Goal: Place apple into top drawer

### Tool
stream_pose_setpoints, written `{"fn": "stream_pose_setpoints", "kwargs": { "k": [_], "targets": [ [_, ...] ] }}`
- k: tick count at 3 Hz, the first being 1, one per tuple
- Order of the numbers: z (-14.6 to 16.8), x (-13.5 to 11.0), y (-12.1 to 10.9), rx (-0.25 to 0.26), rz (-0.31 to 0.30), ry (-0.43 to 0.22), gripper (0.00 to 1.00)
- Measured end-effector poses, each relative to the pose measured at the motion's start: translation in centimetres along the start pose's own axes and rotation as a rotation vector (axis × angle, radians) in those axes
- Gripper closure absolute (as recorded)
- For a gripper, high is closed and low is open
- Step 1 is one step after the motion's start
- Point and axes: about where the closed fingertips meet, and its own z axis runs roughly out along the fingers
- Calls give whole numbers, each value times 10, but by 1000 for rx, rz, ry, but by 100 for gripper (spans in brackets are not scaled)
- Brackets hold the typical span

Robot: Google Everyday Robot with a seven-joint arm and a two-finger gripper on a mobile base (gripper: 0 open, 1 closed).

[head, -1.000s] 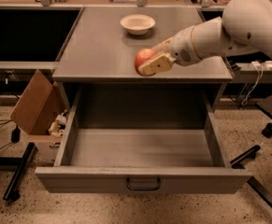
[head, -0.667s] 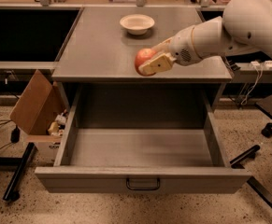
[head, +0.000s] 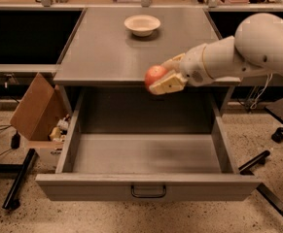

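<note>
The robot's gripper will release the apple near the middle of the top drawer's bottom (head: pixel 163 142), behind the dark handle.
The red-orange apple (head: pixel 155 74) is held in my gripper (head: pixel 164 76), whose cream fingers are shut on it from the right. It hangs at the front edge of the grey counter, above the rear part of the open top drawer (head: pixel 146 186). The drawer is pulled fully out; its inside shows nothing in it, and a dark loop handle (head: pixel 148 192) sits at the centre of its front panel. My white arm (head: pixel 238 52) reaches in from the right.
A cream-white shallow bowl (head: pixel 142 24) stands at the back of the counter (head: pixel 102 47). A cardboard box (head: pixel 36 113) leans on the floor left of the drawer. Black chair or stand legs lie at lower left (head: pixel 18 178) and right (head: pixel 257 161).
The gripper has carried the apple forward, from over the countertop to its front edge above the open drawer.
</note>
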Motion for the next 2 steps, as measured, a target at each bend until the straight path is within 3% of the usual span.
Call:
{"fn": "stream_pose_setpoints", "kwargs": {
  "k": [1, 2],
  "targets": [
    [2, 42, 32, 1, 7, 54, 100],
    [14, 87, 63, -40, 37, 144, 100]
  ]
}}
